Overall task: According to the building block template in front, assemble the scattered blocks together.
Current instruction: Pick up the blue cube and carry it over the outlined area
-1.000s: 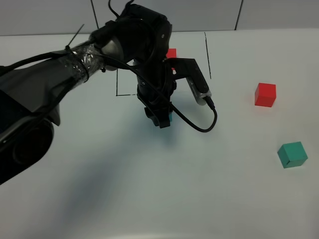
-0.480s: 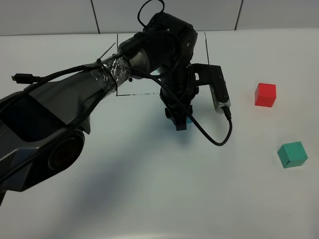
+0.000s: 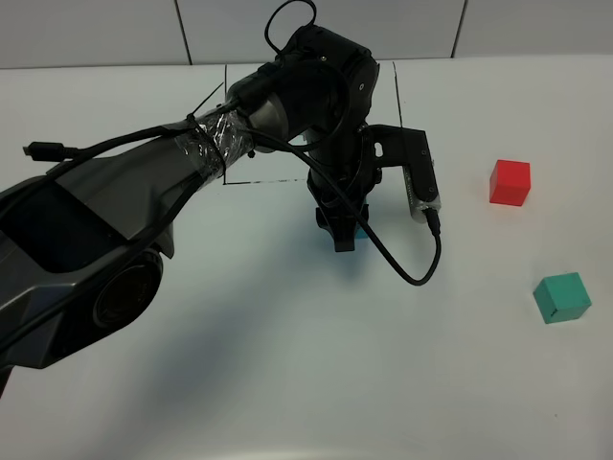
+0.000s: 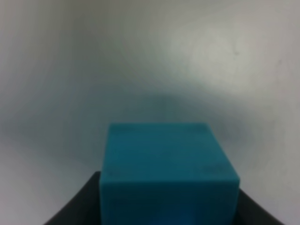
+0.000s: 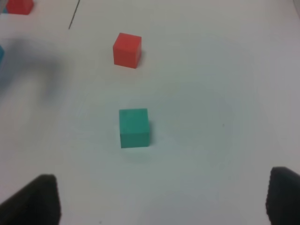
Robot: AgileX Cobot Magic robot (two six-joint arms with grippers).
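The robot's left gripper needs to release the blue cube on the white table (image 3: 347,243), slightly in front of the black lines.
My left gripper (image 3: 347,235) reaches across the middle and is shut on the blue cube (image 3: 361,231), of which only a sliver shows past the fingers. In the left wrist view the blue cube (image 4: 166,168) sits between the dark fingers, close over the white table. The red cube (image 3: 510,182) and the teal-green cube (image 3: 561,296) lie loose on the right. Both also show in the right wrist view: red cube (image 5: 127,49), teal-green cube (image 5: 134,127). My right gripper (image 5: 161,206) is open and empty, well short of them. The template is mostly hidden behind my left arm.
The black drawn frame lines (image 3: 261,181) run at the back of the white table (image 3: 287,364). A red cube (image 5: 18,5) beyond a black line shows at the edge of the right wrist view. A black cable (image 3: 412,273) loops off the left wrist.
My left arm swung right with the blue cube over the first half second, away from the frame. Since then it has barely moved. The red and teal-green cubes have not moved.
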